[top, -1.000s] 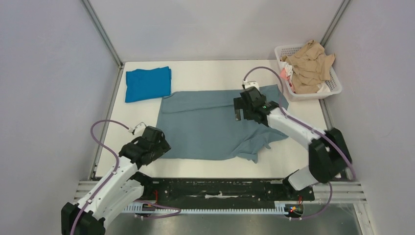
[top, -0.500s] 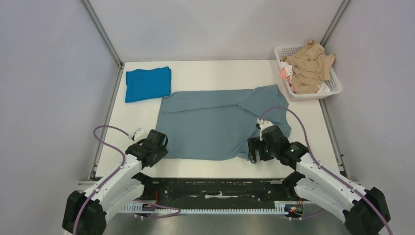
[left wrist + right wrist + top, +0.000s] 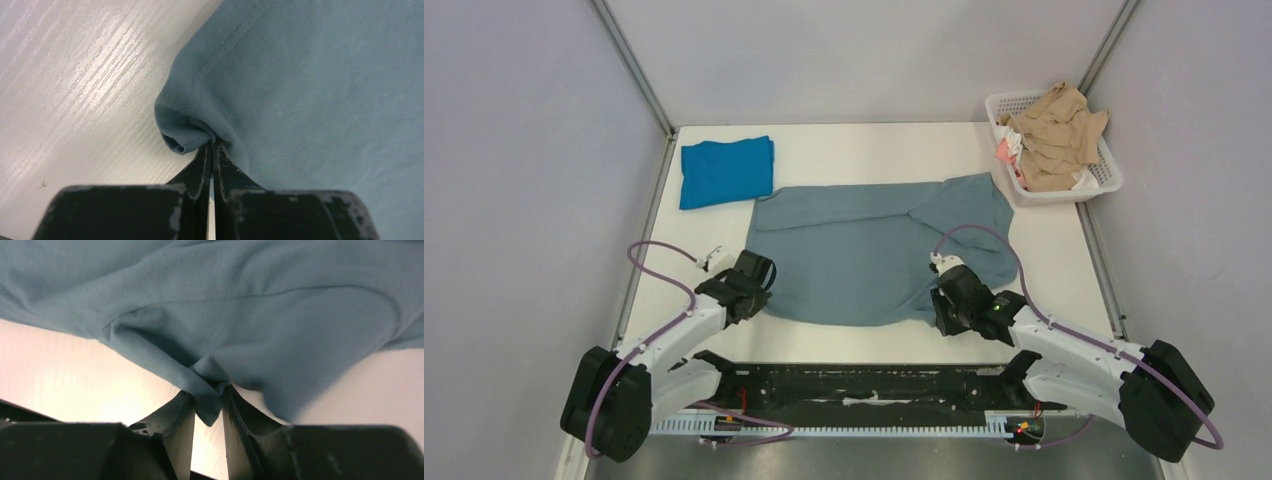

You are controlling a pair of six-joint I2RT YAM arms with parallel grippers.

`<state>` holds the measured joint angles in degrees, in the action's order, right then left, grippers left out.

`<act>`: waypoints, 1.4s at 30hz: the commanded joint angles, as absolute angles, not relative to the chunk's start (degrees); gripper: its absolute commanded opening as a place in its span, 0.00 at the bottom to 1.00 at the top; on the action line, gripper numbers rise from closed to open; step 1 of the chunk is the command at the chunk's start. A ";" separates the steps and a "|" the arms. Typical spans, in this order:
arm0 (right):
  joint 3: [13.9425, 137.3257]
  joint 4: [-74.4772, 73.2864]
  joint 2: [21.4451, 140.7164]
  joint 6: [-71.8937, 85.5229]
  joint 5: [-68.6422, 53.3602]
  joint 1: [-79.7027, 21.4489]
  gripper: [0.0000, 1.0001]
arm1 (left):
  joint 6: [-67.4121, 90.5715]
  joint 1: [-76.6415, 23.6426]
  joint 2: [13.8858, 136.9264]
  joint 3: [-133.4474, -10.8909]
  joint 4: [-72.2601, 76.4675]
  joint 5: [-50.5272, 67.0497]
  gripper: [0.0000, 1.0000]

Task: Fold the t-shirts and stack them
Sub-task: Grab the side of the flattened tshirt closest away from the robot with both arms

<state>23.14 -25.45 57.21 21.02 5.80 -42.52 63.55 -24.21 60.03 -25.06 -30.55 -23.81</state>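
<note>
I am pinching a crumpled fold of the grey-blue t-shirt's sleeve with my right gripper, so I will open it, take the sleeve's edge (image 3: 279, 404) and pull it toward the base bar.
The large slate grey-blue t-shirt (image 3: 864, 250) lies spread across the middle of the white table (image 3: 854, 150). At its near left corner my left gripper (image 3: 754, 290) is shut on the hem, and the left wrist view shows the hemmed corner (image 3: 182, 132) bunched at the closed tips (image 3: 212, 145). My right gripper (image 3: 944, 305) sits at the near right corner. In the right wrist view a fold of the shirt (image 3: 225, 300) is pinched between its fingers (image 3: 210, 390). The bright cobalt blue t-shirt (image 3: 726, 170) lies folded at the far left.
A white lattice basket (image 3: 1107, 180) holding tan and pink cloth (image 3: 1056, 130) stands at the far right corner. Metal frame posts rise at both far corners. Purple cables loop over each arm. The black base rail runs along the near edge.
The right arm swung from the shirt's far right part to its near right corner and closed on the cloth. The left gripper moved slightly forward and shut on the near left corner.
</note>
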 commanded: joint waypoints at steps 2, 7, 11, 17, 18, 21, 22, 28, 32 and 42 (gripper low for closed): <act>25.47 -33.63 57.27 24.04 7.84 -43.21 0.15 | 60.67 -24.21 56.66 -25.66 -30.59 -27.05 0.02; 28.41 -48.72 57.85 24.90 -2.73 -43.24 0.16 | 60.24 -24.19 50.24 -25.49 -34.26 -29.95 0.02; 31.41 -57.95 56.69 25.30 -9.76 -43.20 0.22 | 59.18 -24.17 46.76 -25.11 -34.36 -29.85 0.02; 44.85 -67.31 64.95 22.29 3.74 -43.18 0.07 | 58.21 -24.20 46.40 -24.05 -32.21 -28.15 0.02; 46.14 -66.82 66.43 21.69 5.40 -43.15 0.04 | 58.18 -24.25 46.55 -23.99 -32.08 -27.97 0.02; 46.05 -63.52 68.43 20.55 4.68 -43.19 0.12 | 58.20 -24.17 46.77 -23.87 -31.46 -27.50 0.02; 45.38 -61.61 67.69 20.26 2.31 -43.15 0.19 | 58.04 -24.18 47.01 -23.67 -30.73 -27.15 0.02; 37.86 -54.90 61.79 17.16 -9.03 -44.17 0.50 | 57.83 -24.25 49.64 -23.71 -29.46 -26.56 0.02; 34.21 -52.17 62.38 16.78 -6.53 -44.88 0.55 | 57.63 -24.18 50.75 -23.65 -28.95 -26.63 0.02; 31.39 -36.66 65.58 21.83 -1.71 -45.11 0.46 | 58.18 -24.19 50.38 -22.78 -28.66 -27.13 0.02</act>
